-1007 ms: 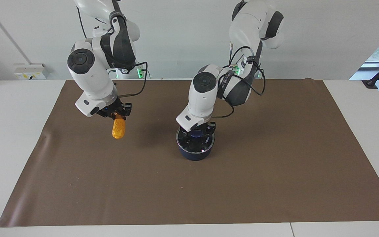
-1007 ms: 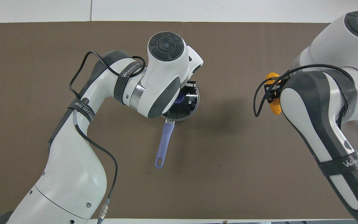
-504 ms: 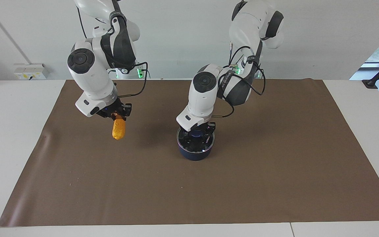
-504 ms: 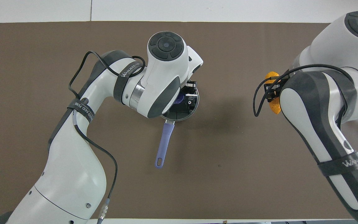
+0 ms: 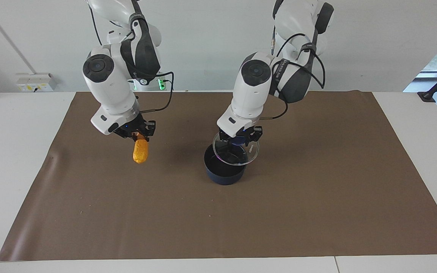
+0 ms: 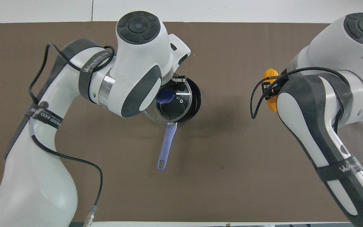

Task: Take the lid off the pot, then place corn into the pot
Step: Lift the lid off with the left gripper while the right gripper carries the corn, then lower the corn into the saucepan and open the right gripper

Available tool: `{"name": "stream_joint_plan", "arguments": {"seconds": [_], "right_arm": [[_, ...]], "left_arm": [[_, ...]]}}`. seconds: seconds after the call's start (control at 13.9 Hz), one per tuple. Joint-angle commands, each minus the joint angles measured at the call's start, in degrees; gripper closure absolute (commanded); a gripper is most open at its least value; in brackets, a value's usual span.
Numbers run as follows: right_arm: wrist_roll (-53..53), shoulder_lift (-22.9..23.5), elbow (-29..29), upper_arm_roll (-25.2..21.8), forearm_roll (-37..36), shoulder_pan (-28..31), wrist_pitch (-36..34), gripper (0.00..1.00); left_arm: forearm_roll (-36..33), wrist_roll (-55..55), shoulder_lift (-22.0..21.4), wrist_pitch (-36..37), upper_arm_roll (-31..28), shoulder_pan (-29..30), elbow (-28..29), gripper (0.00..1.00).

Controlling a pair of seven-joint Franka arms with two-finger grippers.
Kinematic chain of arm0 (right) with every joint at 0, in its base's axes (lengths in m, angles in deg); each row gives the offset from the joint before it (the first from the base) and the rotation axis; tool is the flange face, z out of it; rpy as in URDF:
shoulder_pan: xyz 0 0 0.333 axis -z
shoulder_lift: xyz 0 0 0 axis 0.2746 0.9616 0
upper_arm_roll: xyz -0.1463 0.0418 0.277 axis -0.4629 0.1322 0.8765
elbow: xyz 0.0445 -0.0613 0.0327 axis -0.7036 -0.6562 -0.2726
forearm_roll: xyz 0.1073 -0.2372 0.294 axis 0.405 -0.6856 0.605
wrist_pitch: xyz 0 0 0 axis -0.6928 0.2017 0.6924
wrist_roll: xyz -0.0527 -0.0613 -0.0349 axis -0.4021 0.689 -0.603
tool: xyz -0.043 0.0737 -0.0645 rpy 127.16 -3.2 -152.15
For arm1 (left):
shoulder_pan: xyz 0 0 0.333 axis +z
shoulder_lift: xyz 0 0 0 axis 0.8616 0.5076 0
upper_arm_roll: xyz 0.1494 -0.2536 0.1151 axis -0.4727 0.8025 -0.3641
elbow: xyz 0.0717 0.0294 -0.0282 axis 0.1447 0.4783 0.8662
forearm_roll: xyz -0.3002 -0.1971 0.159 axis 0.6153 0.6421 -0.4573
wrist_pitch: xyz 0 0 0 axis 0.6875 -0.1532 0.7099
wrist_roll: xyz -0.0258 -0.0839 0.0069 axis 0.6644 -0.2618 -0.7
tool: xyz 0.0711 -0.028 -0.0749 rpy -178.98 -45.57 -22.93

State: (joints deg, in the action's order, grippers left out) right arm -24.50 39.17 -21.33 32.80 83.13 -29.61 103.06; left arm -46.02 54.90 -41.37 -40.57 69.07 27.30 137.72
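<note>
Next, I set the glass lid, now tilted just above the pot, on the brown mat (image 6: 45, 109) under my left gripper's arm, far from the pot.
The navy pot (image 5: 224, 172) (image 6: 195, 97) stands in the middle of the brown mat, its light blue handle (image 6: 165, 146) pointing toward the robots. My left gripper (image 5: 237, 140) is shut on the blue knob (image 6: 164, 96) of the glass lid (image 5: 235, 153) (image 6: 169, 107) and holds it tilted just above the pot, shifted toward the left arm's end. My right gripper (image 5: 137, 133) (image 6: 271, 86) is shut around the middle of the orange-yellow corn (image 5: 140, 151) (image 6: 271, 102), which hangs in the air over the mat, beside the pot toward the right arm's end.
A brown mat (image 5: 317, 212) covers most of the white table (image 5: 10, 151). A cable loops from the right wrist (image 6: 257, 104). A wall socket box (image 5: 34, 81) sits at the table's back edge, at the right arm's end.
My left gripper has lifted the lid off the pot and moved it up and toward the left arm's end. The right gripper with the corn has shifted slightly toward the pot.
</note>
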Motion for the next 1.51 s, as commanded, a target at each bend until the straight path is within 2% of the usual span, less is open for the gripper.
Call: {"name": "stream_joint_plan", "arguments": {"seconds": [0.0, 0.14, 0.29, 0.36, 0.43, 0.58, 0.65, 0.72, 0.86, 1.15, 1.22, 1.29, 1.44], "right_arm": [[11.2, 1.8, 2.1, 0.5, 0.9, -6.8, 3.1, 1.0], [15.5, 4.8, 4.4, 0.5, 3.8, -10.2, 6.1, 1.0], [19.9, 10.6, 10.4, 0.5, 3.7, -14.7, 6.4, 1.0], [22.8, 13.9, 13.1, 0.5, 3.5, -17.1, 6.7, 1.0], [24.3, 16.7, 15.0, 0.5, 3.4, -18.9, 8.2, 1.0], [24.5, 18.0, 14.1, 0.5, 3.6, -19.5, 15.0, 1.0], [24.5, 18.4, 13.1, 0.5, 3.6, -20.2, 15.9, 1.0], [24.6, 18.4, 11.9, 0.5, 3.6, -21.4, 16.6, 1.0], [24.8, 18.4, 10.3, 0.5, 3.6, -21.5, 17.2, 1.0], [26.4, 18.2, 8.3, 0.5, 3.8, -21.0, 19.2, 0.98], [26.4, 18.2, 8.3, 0.5, 3.8, -21.1, 19.2, 0.42], [26.4, 18.2, 8.4, 0.5, 3.4, -21.4, 19.2, 0.0], [26.3, 18.0, 10.1, 0.3, 3.1, -20.6, 17.7, 0.0]], "left_arm": [[0.8, 2.8, -3.8, 2.8, 0.3, 8.6, 1.7, 1.0], [0.8, 11.0, -3.9, 5.4, 0.3, 17.1, 2.0, 1.0], [0.7, 18.6, -4.9, 4.3, 0.3, 24.9, 4.8, 1.0], [0.6, 21.9, -5.9, 2.3, 0.3, 28.2, 7.9, 1.0], [0.6, 26.8, -8.5, -1.7, 0.2, 31.5, 13.7, 1.0], [0.5, 32.0, -12.7, -12.1, -0.3, 36.0, 26.0, 1.0], [0.1, 32.7, -13.4, -17.0, -0.4, 37.5, 31.0, 1.0], [-2.0, 32.7, -13.0, -19.4, -0.4, 38.2, 33.2, 1.0], [-3.5, 32.8, -12.1, -20.3, -0.3, 40.5, 34.3, 1.0], [-3.6, 34.1, -9.7, -21.3, -0.3, 40.0, 35.5, 1.0], [-3.6, 34.3, -9.7, -22.5, -0.3, 40.4, 36.6, 1.0], [-3.6, 35.5, -9.7, -24.0, -0.3, 40.5, 37.7, 1.0], [-3.6, 37.2, -9.5, -25.1, -0.3, 40.5, 38.4, 1.0]]}}
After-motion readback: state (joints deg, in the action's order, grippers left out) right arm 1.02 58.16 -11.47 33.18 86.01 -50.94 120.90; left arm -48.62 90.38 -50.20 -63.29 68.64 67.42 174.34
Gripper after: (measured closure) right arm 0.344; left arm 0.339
